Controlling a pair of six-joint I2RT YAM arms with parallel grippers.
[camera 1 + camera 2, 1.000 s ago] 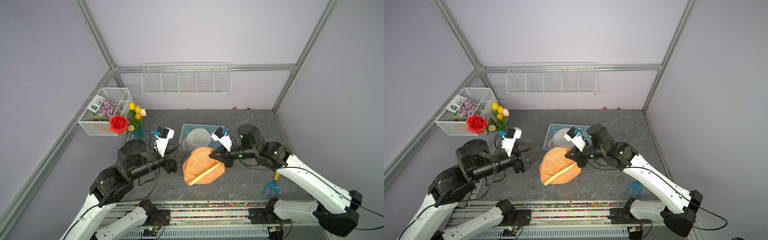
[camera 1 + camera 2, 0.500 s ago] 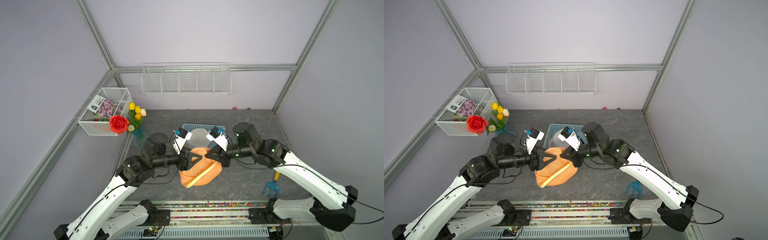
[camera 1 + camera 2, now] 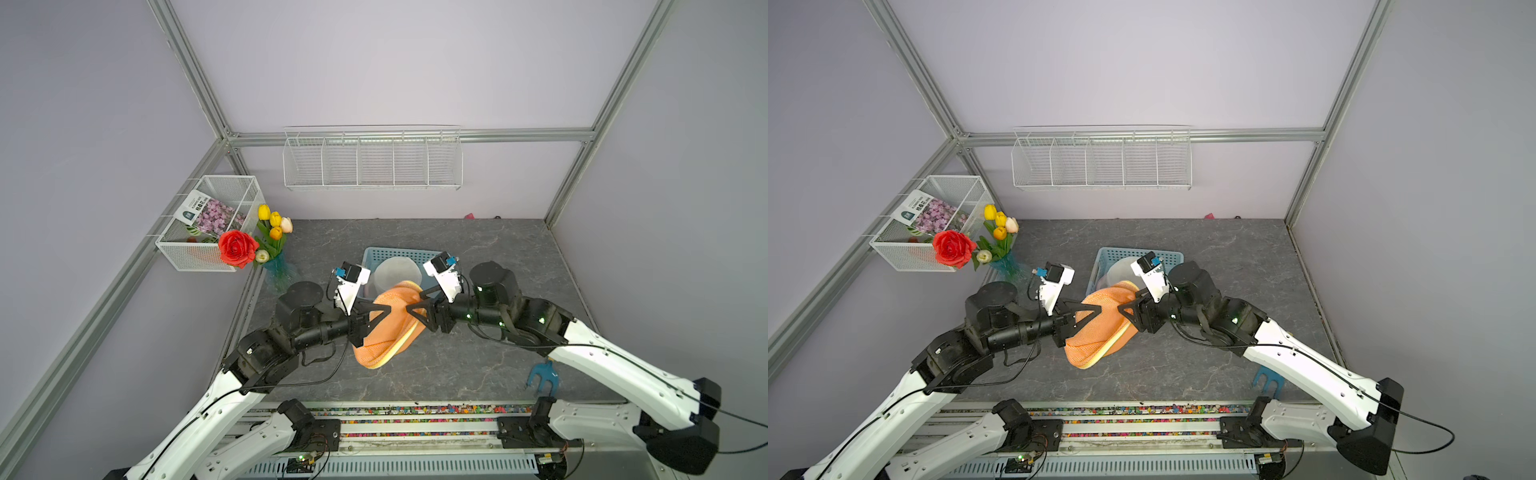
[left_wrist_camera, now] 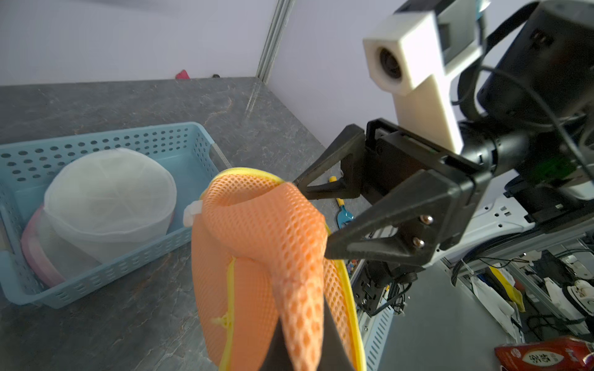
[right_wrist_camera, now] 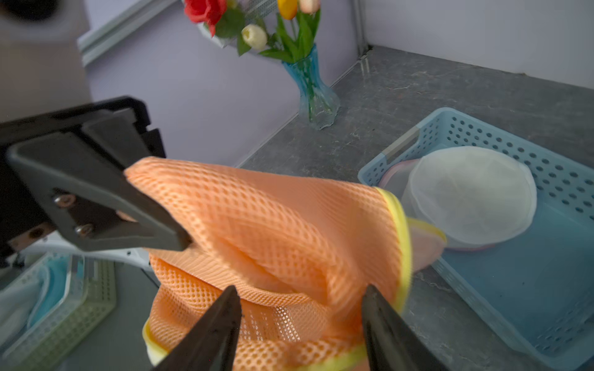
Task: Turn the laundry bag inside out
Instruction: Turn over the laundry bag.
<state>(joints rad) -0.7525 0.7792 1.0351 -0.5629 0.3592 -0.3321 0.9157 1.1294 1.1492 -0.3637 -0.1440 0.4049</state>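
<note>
Next, I back my right gripper off, as the bag's mesh bunches at it, while my left gripper turns the bag, then I pinch the yellow edge's lower end (image 3: 385, 359) with my right gripper.
The orange mesh laundry bag (image 3: 388, 332) with a yellow zip edge hangs above the grey table, in front of the basket, in both top views (image 3: 1100, 332). My left gripper (image 3: 390, 308) comes in from the left and is shut on a fold of the mesh (image 4: 266, 231); its dark fingers (image 4: 334, 350) pinch that fold. My right gripper (image 3: 409, 311) faces it from the right and is open. Its two fingertips (image 5: 233, 298) stand apart on either side of the bag's bunched mesh (image 5: 273, 218), holding nothing. The left gripper's tip (image 5: 180, 239) presses into the bag's upper corner.
Just behind the bag is a blue perforated basket (image 3: 399, 251) holding a white mesh bag (image 3: 395, 272). A glass vase of tulips (image 3: 278, 270) stands at the table's left edge under a wire wall basket (image 3: 199, 253). A blue garden fork (image 3: 542, 374) lies front right.
My left arm swung in from the left and shut on the bag. My right gripper, shut on the bag before, has opened. The bag shifted slightly left.
</note>
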